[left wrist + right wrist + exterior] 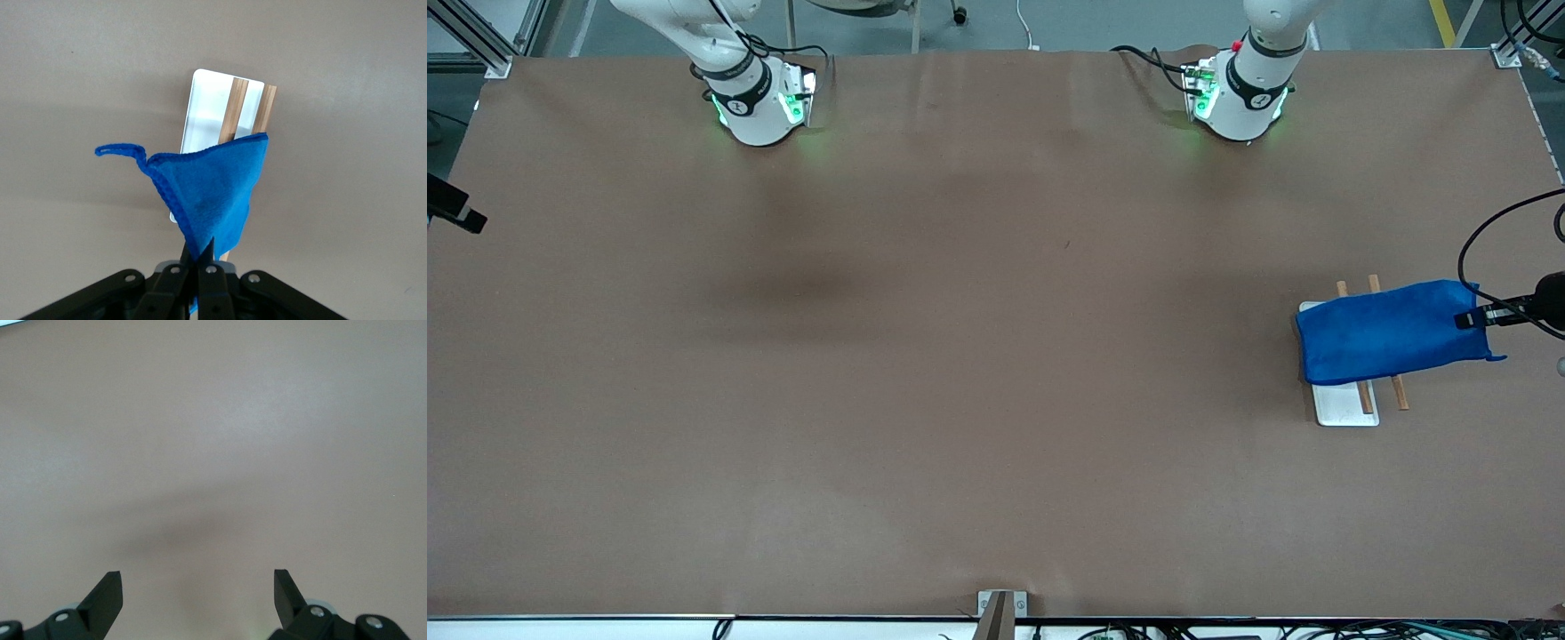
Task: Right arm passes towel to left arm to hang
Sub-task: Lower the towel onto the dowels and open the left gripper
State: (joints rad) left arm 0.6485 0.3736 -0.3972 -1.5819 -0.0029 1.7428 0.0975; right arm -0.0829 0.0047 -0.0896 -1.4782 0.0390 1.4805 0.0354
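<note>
Next, my left gripper releases the blue towel so that it hangs over the wooden rails of the rack [227,185]. The towel's end is now held just above the rack.
The blue towel [1392,333] lies draped over a small rack at the left arm's end of the table. The rack has a white base [1347,409] and two wooden rails [1398,391]. My left gripper [1465,320] is shut on the towel's end that points away from the table's middle, and holds it just above the rack. In the left wrist view the towel [213,193] hangs from the shut gripper [200,248], with a thread loop at its corner, over the white base [207,100]. My right gripper [199,587] is open and empty over bare table.
The brown table [960,356] is bare around the rack. The two arm bases [760,107] [1240,98] stand at the table's edge farthest from the front camera. A black cable [1485,231] loops above the left gripper. A black part [454,209] juts in at the right arm's end.
</note>
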